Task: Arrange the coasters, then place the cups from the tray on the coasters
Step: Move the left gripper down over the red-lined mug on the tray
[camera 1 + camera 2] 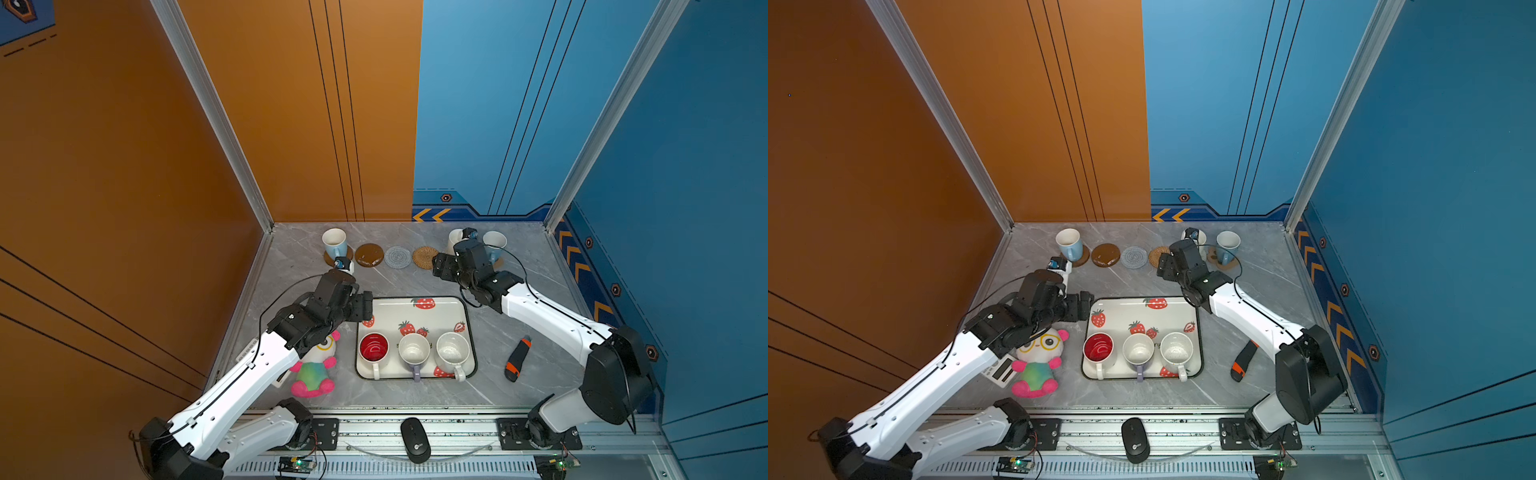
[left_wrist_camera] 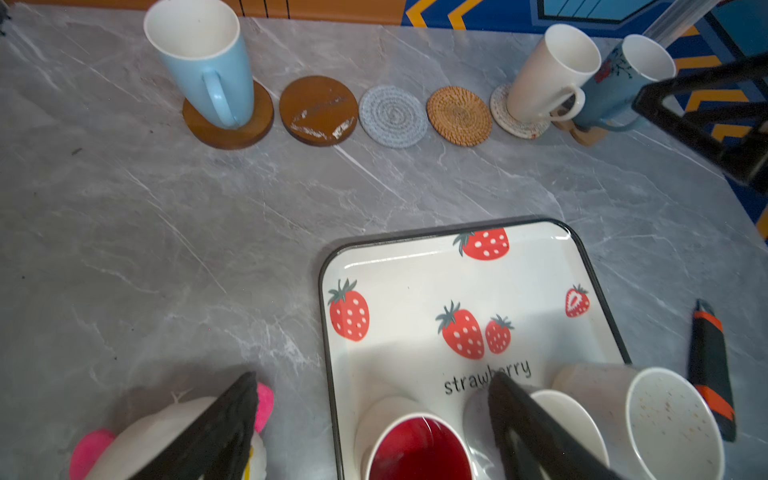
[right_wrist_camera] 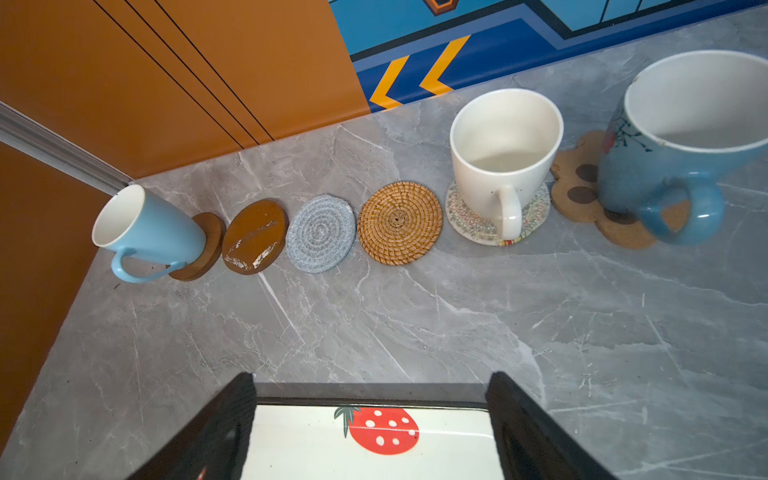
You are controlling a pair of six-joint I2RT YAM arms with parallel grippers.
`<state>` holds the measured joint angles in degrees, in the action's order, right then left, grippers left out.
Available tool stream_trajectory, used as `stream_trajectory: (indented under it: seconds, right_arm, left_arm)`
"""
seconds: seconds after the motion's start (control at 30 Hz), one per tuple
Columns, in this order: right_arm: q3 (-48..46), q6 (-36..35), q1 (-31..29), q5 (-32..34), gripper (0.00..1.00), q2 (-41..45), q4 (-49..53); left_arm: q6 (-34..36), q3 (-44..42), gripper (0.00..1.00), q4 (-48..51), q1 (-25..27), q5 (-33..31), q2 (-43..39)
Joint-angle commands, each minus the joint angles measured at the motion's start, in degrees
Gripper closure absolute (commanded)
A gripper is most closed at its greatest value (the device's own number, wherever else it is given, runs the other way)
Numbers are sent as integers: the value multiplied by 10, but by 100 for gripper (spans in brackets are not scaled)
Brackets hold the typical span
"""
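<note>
I should next lower my left gripper to the red-inside cup's handle [image 1: 376,371], beside the lavender cup on the tray, and close it there.
Six coasters lie in a row at the back. The left brown disc [image 1: 347,257] holds a light blue cup [image 1: 334,243]. Bare are a brown disc [image 1: 369,254], a grey round [image 1: 397,257] and a tan woven round [image 1: 424,257]. A white cup [image 3: 505,162] stands on the whitish round [image 3: 536,212], a blue cup [image 3: 685,145] on the paw-print mat [image 3: 575,183]. The tray [image 1: 415,316] holds the red-inside cup [image 1: 374,348], lavender cup [image 1: 414,350] and white cup [image 1: 452,351]. My left gripper [image 2: 376,386] hovers open and empty by the red-inside cup. My right gripper [image 3: 370,380] is open and empty over the tray's far edge.
A plush toy [image 1: 316,370] lies left of the tray under my left arm, with a calculator [image 1: 1000,372] beside it. A black and orange tool [image 1: 516,359] lies right of the tray. A computer mouse [image 1: 415,440] sits on the front rail. Walls close in the back and sides.
</note>
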<state>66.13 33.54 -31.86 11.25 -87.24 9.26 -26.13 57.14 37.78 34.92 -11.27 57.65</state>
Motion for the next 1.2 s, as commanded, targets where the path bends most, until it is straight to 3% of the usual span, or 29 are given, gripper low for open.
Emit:
stream_trajectory:
  seconds: [0.0,0.17,0.43,0.6,0.87,1.17]
  right_arm:
    - [-15,15,8,-21,15,-7,-27]
    - [-20,20,13,-35,14,-9,-37]
    - [-22,25,14,-40,14,-13,-44]
    - [-21,28,14,-45,14,-17,-49]
    - [-22,31,14,-48,14,-18,-51]
    - [-21,32,15,-52,14,-21,-53]
  left_arm:
    - [-36,-4,16,77,15,48,-23]
    - [-88,-37,20,115,59,79,-49]
    - [-167,-83,22,136,171,70,-58]
    - [-205,-105,23,136,210,61,-34]
    - [-241,-126,24,120,233,49,15]
    - [-265,-161,33,44,236,47,47]
